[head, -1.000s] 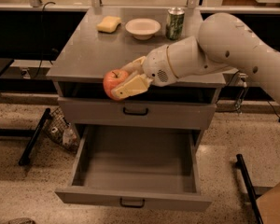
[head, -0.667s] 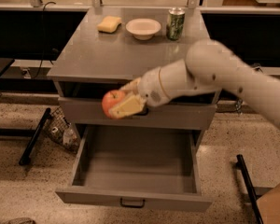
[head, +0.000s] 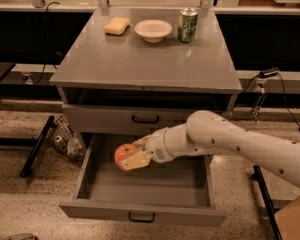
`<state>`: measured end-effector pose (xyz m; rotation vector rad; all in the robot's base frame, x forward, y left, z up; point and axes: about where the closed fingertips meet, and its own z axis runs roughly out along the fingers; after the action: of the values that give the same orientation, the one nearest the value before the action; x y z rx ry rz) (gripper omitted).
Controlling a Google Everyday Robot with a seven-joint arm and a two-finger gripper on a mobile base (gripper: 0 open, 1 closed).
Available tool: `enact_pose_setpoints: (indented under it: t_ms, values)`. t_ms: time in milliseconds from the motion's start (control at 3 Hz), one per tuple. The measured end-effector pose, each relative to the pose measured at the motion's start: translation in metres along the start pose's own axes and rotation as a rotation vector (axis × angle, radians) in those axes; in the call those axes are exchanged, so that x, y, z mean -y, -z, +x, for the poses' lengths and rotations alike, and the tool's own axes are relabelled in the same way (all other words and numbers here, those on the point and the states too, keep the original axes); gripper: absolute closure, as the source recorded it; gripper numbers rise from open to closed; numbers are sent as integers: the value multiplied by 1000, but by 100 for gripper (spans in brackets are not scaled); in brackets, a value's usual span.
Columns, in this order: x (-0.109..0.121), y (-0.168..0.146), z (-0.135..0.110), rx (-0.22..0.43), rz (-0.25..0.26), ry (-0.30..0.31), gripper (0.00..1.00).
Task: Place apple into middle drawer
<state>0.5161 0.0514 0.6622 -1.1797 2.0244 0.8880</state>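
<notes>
Next, I let go of the apple on the middle drawer's bottom (head: 120, 165), toward the side nearest the wire basket.
The red apple (head: 123, 155) with yellowish patches is held in my gripper (head: 131, 157), whose cream fingers are shut around it. The gripper hangs over the left part of the open middle drawer (head: 145, 211), a wide grey metal drawer pulled out with a small black handle on its front. The apple is just above the drawer's inside, near its left wall; I cannot tell whether it touches the bottom. My white arm (head: 230, 144) reaches in from the right across the drawer. The upper drawer (head: 110, 118) above it is closed.
On the grey cabinet top (head: 140, 64) at the back stand a yellow sponge (head: 116, 25), a white bowl (head: 153, 30) and a green can (head: 188, 25). A wire basket (head: 65, 139) stands on the floor at the cabinet's left. Black frame legs stand at left and right.
My gripper has moved down with the apple, from the level of the cabinet top's front edge to just above the open middle drawer's left part.
</notes>
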Motion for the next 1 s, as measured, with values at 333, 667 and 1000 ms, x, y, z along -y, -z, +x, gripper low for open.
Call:
enact_pose_setpoints:
  t_ms: [333, 667, 1000]
  values:
    - [16, -48, 61, 26, 28, -116, 100]
    - [30, -56, 63, 62, 72, -138, 100]
    - [30, -56, 63, 62, 72, -137, 100]
